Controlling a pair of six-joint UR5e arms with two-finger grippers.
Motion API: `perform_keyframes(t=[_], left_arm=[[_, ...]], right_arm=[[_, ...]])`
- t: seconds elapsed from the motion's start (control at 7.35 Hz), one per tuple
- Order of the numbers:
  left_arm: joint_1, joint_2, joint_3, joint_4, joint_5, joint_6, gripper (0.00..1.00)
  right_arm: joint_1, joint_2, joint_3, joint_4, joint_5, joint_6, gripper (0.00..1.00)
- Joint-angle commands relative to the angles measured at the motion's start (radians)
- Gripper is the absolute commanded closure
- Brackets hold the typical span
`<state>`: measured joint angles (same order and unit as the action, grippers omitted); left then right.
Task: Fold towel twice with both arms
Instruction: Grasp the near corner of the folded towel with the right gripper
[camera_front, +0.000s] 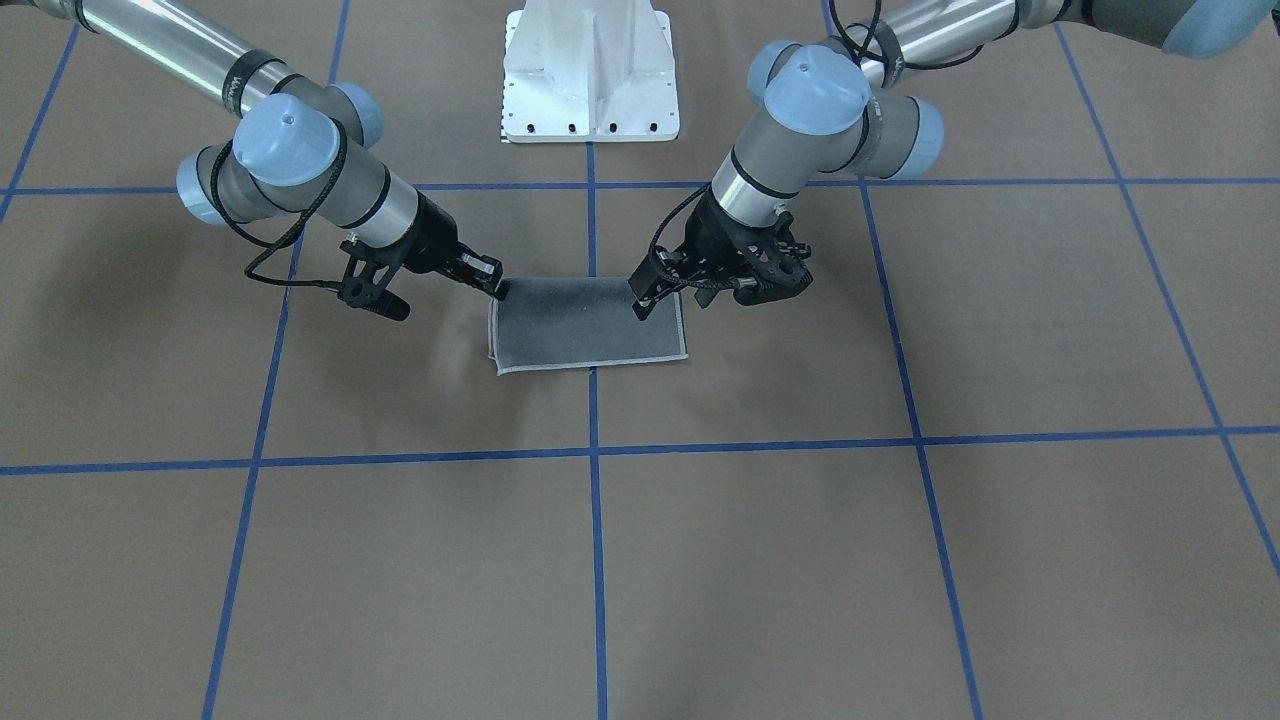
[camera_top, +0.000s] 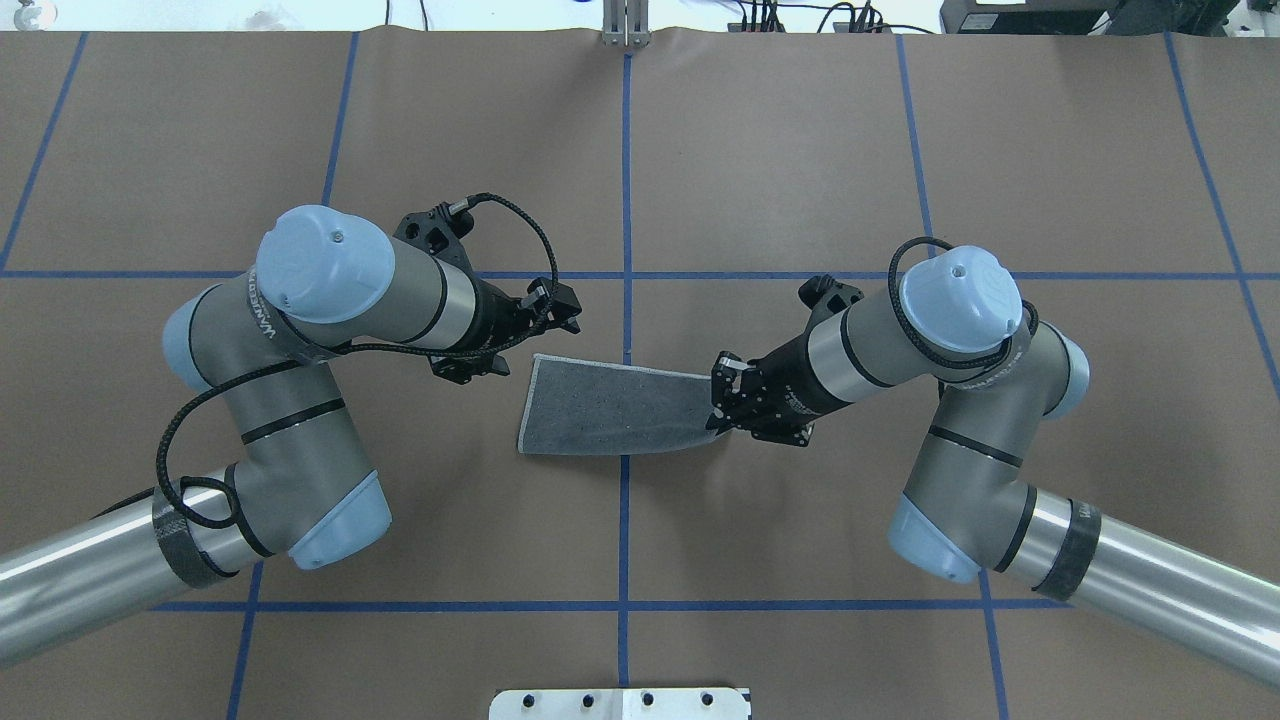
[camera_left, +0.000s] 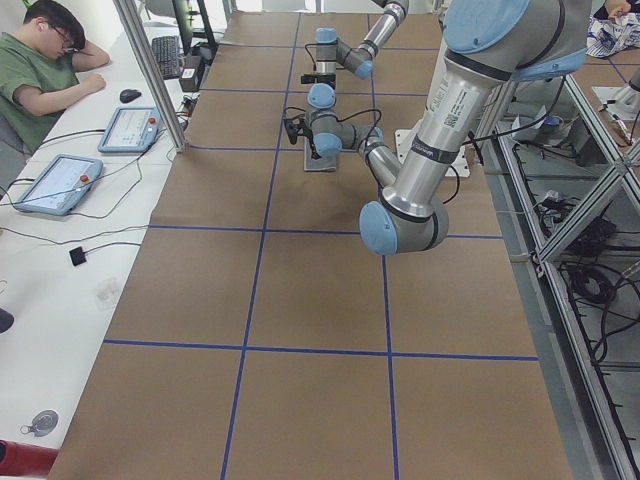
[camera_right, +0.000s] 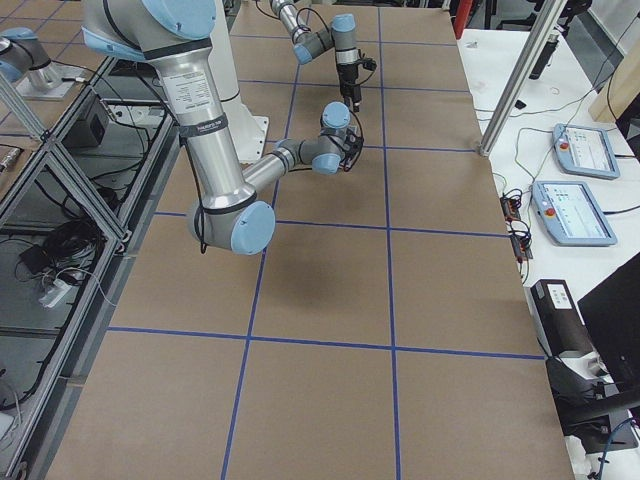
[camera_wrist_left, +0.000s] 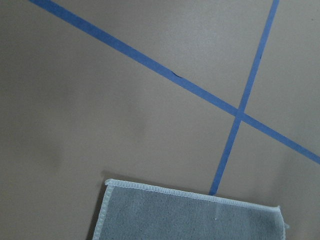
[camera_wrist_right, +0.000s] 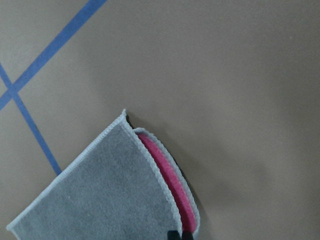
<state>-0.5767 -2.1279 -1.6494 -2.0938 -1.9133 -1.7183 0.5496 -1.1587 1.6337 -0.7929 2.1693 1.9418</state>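
My right gripper is going to let go of the towel's end. It will do so beside the blue tape crossing near the white pedestal base (camera_front: 609, 175).
The towel (camera_front: 585, 325) lies folded in half near the table's middle, grey face up with its light stitched border showing (camera_top: 610, 410). My right gripper (camera_top: 720, 408) is shut on the towel's edge at one end (camera_front: 498, 290). The right wrist view shows that end (camera_wrist_right: 100, 190) lifted a little, the pink-red inner face showing between the layers, with my fingertips (camera_wrist_right: 173, 234) at the bottom edge. My left gripper (camera_top: 558, 305) hovers just above and off the towel's other end (camera_front: 643, 303), and looks open and empty. The left wrist view shows the towel's edge (camera_wrist_left: 195, 215) but no fingers.
The white pedestal base (camera_front: 590, 80) stands at the robot's side of the table. Blue tape lines (camera_top: 626, 200) grid the brown tabletop. In the exterior left view an operator (camera_left: 45, 60) sits at a side bench with control tablets (camera_left: 128, 128).
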Motion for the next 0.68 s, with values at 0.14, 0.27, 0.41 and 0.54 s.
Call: perform_keyframes(t=[0.14, 0.27, 0.41, 0.54], left_arm=[[-0.008, 0.002, -0.003, 0.000, -0.001, 0.002, 0.01], [-0.012, 0.003, -0.004, 0.000, -0.001, 0.003, 0.02], [-0.012, 0.003, -0.004, 0.000, -0.001, 0.002, 0.02], [-0.017, 0.002, -0.004, 0.000, -0.001, 0.003, 0.02]], right_arm=[[-0.133, 0.034, 0.031, 0.001, 0.008, 0.055, 1.00], [-0.160, 0.059, 0.028, 0.001, 0.006, 0.060, 1.00], [-0.181, 0.073, 0.025, 0.001, -0.003, 0.059, 1.00], [-0.201, 0.082, 0.018, 0.001, -0.012, 0.056, 1.00]])
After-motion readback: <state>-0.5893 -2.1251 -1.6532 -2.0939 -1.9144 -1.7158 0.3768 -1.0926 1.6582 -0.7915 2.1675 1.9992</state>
